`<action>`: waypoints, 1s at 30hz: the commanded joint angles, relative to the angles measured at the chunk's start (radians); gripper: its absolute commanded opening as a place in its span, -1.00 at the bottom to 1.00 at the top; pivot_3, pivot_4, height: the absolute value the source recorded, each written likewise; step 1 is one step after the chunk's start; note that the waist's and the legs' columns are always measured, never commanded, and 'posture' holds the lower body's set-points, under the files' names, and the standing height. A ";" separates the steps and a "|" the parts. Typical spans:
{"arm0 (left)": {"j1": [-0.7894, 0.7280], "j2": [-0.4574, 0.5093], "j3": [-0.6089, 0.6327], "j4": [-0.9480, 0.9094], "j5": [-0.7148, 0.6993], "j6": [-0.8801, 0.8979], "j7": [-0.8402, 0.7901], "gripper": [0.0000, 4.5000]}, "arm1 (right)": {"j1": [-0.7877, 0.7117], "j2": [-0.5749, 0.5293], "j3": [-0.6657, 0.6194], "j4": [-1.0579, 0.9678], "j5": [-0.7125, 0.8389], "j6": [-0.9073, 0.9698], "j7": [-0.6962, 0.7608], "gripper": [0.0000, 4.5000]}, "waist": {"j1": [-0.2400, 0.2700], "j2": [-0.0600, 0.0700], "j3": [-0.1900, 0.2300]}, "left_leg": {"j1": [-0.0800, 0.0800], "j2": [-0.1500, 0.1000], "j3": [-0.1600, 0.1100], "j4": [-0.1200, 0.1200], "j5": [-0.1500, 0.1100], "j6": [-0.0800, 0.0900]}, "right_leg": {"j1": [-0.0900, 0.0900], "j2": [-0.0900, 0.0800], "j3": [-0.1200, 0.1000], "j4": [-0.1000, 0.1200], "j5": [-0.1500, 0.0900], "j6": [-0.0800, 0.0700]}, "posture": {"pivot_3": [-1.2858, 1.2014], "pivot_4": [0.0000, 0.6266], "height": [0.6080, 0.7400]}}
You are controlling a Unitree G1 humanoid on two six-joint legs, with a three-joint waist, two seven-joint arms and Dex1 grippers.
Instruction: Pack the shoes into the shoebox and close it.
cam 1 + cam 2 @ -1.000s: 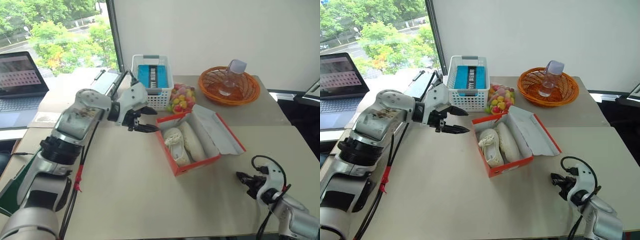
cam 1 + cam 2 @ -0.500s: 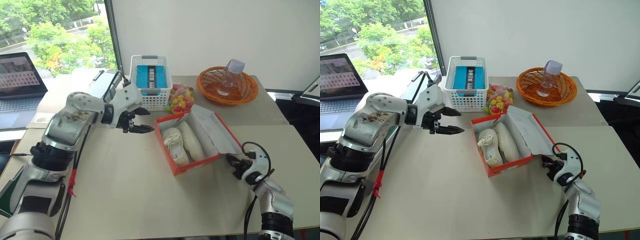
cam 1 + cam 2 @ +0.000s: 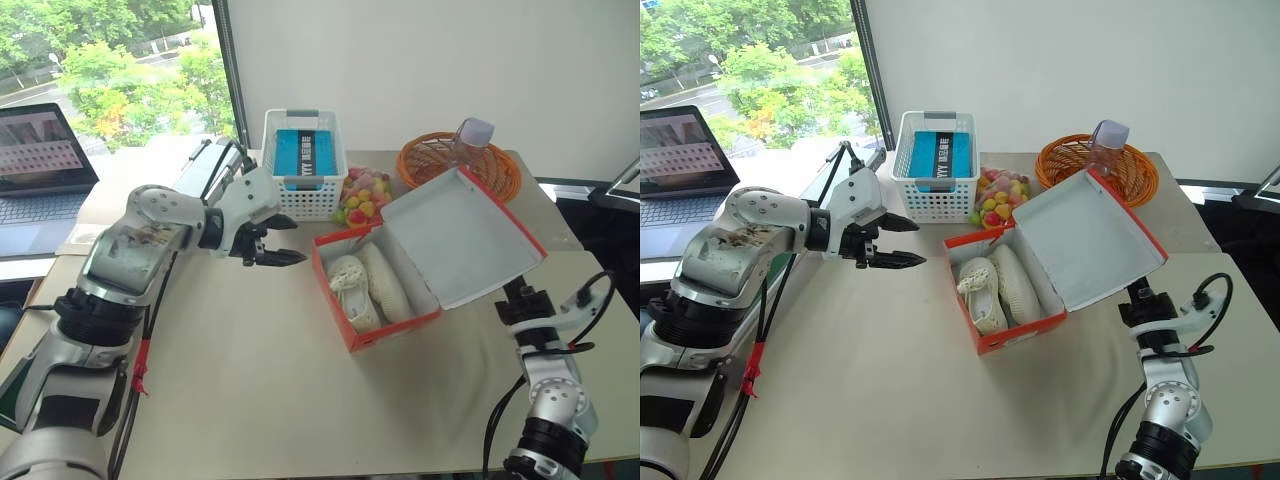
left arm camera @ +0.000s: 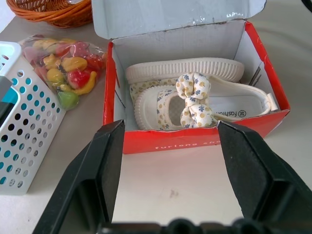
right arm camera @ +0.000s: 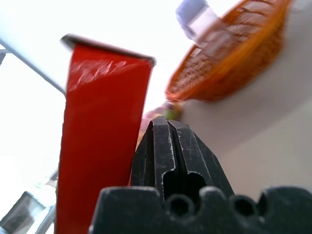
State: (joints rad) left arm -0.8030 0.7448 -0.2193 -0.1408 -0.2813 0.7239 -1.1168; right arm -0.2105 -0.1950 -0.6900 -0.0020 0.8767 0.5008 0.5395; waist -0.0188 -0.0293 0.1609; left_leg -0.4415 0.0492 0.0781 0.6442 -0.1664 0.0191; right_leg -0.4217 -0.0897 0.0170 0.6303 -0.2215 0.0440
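Note:
The lid will cover both cream shoes in the shoebox [image 3: 373, 281] flat once my right gripper pushes it over and down.
The red-orange shoebox [image 3: 392, 327] stands mid-table with both cream shoes [image 3: 368, 285] lying side by side inside it. Its lid [image 3: 462, 238] is tilted up, white inner face toward me. My right gripper [image 3: 514, 292] is shut and points upward beneath the lid's lower right edge, with the lid's red outer face [image 5: 97, 136] right beside its fingertips [image 5: 168, 141]. My left gripper [image 3: 286, 241] hovers open to the left of the box, holding nothing. In the left wrist view its fingers [image 4: 105, 161] frame the box's long side wall [image 4: 195, 141] and the bow-trimmed shoes [image 4: 195, 97].
Behind the box stand a white lattice basket [image 3: 303, 160] holding a blue item, a bag of coloured fruit shapes [image 3: 362, 195], and an orange wicker basket [image 3: 440, 160] with a clear bottle [image 3: 472, 135]. A laptop [image 3: 40, 160] sits at the far left.
My right gripper rose from the table beside the box, and the lid went from lying flat to tilted up. The left gripper stayed where it was, open.

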 commanded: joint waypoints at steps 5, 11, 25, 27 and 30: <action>0.012 0.013 0.029 -0.020 -0.003 -0.011 0.014 0.43 | 0.045 -0.168 0.273 -0.352 0.088 0.233 0.023 -0.96 | 0.002 0.000 0.000 | 0.000 0.000 0.000 0.000 0.000 0.000 | 0.000 0.000 0.000 0.000 -0.001 -0.001 | 0.03 -0.52 1.00; 0.048 0.035 0.055 -0.052 -0.008 0.013 0.044 0.43 | -0.002 -0.302 0.379 -0.430 0.124 0.336 0.020 -0.96 | 0.007 0.000 0.001 | -0.001 0.000 0.000 0.001 0.000 0.000 | 0.000 0.000 0.000 0.000 0.000 0.000 | 0.03 -0.52 1.00; 0.142 0.035 0.085 -0.154 -0.027 0.066 0.135 0.43 | -0.419 -0.403 0.848 0.008 -0.313 0.266 0.166 -0.96 | 0.009 -0.001 0.001 | -0.003 0.000 0.000 0.001 0.000 0.000 | -0.002 0.000 -0.001 -0.001 0.000 0.000 | 0.03 -0.52 1.00; 0.158 0.039 0.096 -0.174 -0.032 0.079 0.153 0.43 | -0.444 -0.384 0.935 0.098 -0.410 0.222 0.188 -0.96 | 0.010 -0.001 0.001 | -0.004 -0.001 0.000 0.001 0.000 0.000 | -0.002 0.000 -0.001 -0.001 0.000 0.000 | 0.03 -0.52 1.00; 0.186 0.048 0.118 -0.204 -0.040 0.102 0.177 0.43 | -0.445 -0.370 1.025 0.145 -0.499 0.178 0.239 -0.96 | 0.007 -0.001 0.001 | -0.004 -0.001 0.000 0.002 0.000 0.000 | -0.002 0.000 -0.001 0.000 0.000 0.000 | 0.03 -0.52 1.00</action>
State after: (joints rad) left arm -0.6214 0.7799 -0.1397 -0.2967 -0.3134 0.8143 -0.9599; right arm -0.6546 -0.5660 0.2807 0.1191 0.4407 0.7060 0.7397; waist -0.0118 -0.0303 0.1620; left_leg -0.4455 0.0490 0.0779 0.6458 -0.1663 0.0194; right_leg -0.4239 -0.0896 0.0157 0.6299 -0.2219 0.0441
